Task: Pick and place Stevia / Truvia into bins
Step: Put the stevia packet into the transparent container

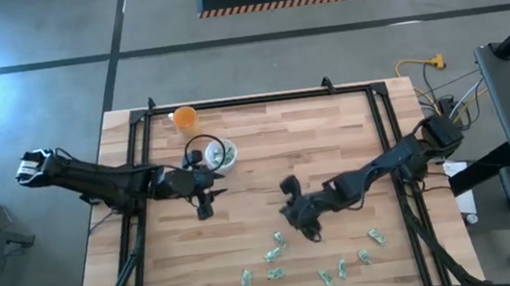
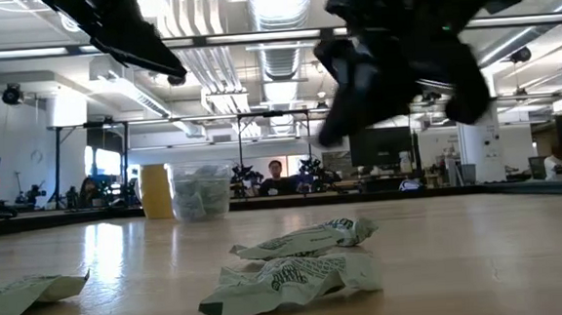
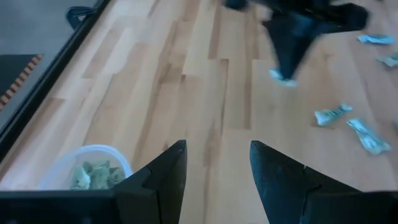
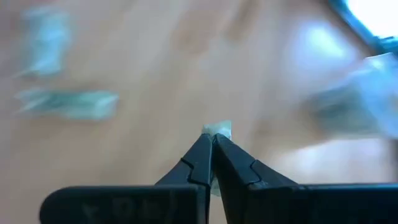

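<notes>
The sachet in my right gripper, now just beyond the scattered sachets, will be let go onto the other sachets inside the clear cup [image 1: 222, 153] [image 4: 368, 94], near the orange cup.
Several pale green-and-white sachets [image 1: 275, 252] lie flat on the near part of the table, and three show crumpled up close in the low view [image 2: 288, 279]. The clear cup [image 1: 221, 155] stands toward the far left with sachets inside it [image 3: 93, 171]. My right gripper [image 1: 305, 226] hangs above the table just beyond the scattered sachets and is shut on one sachet [image 4: 217, 129]. My left gripper [image 1: 206, 204] is open and empty, raised just near of the clear cup. My right gripper pinches a sachet between its two shut fingertips, and only a small pale end [image 4: 219, 129] shows past them. The fingers point steeply down. The sachet is lifted clear of the table, seen as a light scrap under the fingertips [image 3: 283, 78].
An orange cup [image 1: 185, 118] stands beyond the clear cup near the far-left corner. A black frame [image 1: 260, 99] runs round the table's edges. Bare wood lies between the two grippers. People and desks show in the room beyond [image 2: 277, 172].
</notes>
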### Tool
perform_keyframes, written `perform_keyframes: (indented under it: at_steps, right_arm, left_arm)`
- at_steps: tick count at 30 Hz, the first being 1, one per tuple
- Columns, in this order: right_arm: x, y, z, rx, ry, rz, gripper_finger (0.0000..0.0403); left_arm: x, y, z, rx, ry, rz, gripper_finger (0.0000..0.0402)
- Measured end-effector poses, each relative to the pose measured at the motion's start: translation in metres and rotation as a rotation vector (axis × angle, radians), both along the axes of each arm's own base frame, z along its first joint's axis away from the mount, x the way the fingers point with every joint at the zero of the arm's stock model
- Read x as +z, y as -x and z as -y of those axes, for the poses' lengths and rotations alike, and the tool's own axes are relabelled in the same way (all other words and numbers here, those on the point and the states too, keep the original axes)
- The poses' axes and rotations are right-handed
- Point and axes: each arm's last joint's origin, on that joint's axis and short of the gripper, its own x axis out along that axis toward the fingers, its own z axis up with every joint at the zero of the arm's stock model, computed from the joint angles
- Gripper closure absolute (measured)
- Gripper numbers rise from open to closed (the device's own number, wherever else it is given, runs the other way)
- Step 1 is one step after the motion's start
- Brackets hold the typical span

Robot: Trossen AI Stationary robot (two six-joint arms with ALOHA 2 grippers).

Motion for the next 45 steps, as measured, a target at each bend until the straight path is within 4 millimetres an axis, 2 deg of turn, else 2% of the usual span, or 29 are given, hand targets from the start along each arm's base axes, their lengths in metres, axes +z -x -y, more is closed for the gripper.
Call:
perform_keyframes:
  at_steps: [4,8,15,20,25,32,36,40,45]
  right_arm:
    - [0.014,-0.013,0.019,-0.034,0.054,0.145,0.0394]
    - [0.025,-0.025,0.045,-0.071,0.086,0.267,0.0394]
    - [0.039,-0.039,0.097,-0.026,-0.044,0.448,0.0394]
    - [0.037,-0.046,0.129,-0.018,-0.152,0.544,0.0394]
    - [0.029,-0.063,0.154,-0.084,-0.234,0.554,0.0394]
    - [0.013,-0.101,0.170,-0.115,-0.260,0.551,0.0394]
    - [0.002,-0.122,0.179,-0.141,-0.271,0.488,0.0394]
    - [0.000,-0.135,0.190,-0.185,-0.297,0.451,0.0394]
    - [0.001,-0.140,0.199,-0.224,-0.333,0.446,0.0389]
  left_arm:
    - [-0.001,0.002,0.012,-0.053,0.008,-0.001,0.0242]
    - [-0.011,0.008,0.026,-0.095,0.039,-0.024,0.0242]
    - [-0.038,0.019,0.045,-0.118,0.093,-0.067,0.0242]
    - [-0.059,0.023,0.056,-0.148,0.115,-0.063,0.0242]
    - [-0.076,0.024,0.065,-0.167,0.129,-0.085,0.0242]
    - [-0.085,0.019,0.078,-0.192,0.118,-0.124,0.0242]
    - [-0.088,0.018,0.084,-0.209,0.111,-0.139,0.0242]
    - [-0.088,0.020,0.089,-0.223,0.121,-0.142,0.0242]
    - [-0.088,0.024,0.094,-0.246,0.124,-0.145,0.0242]
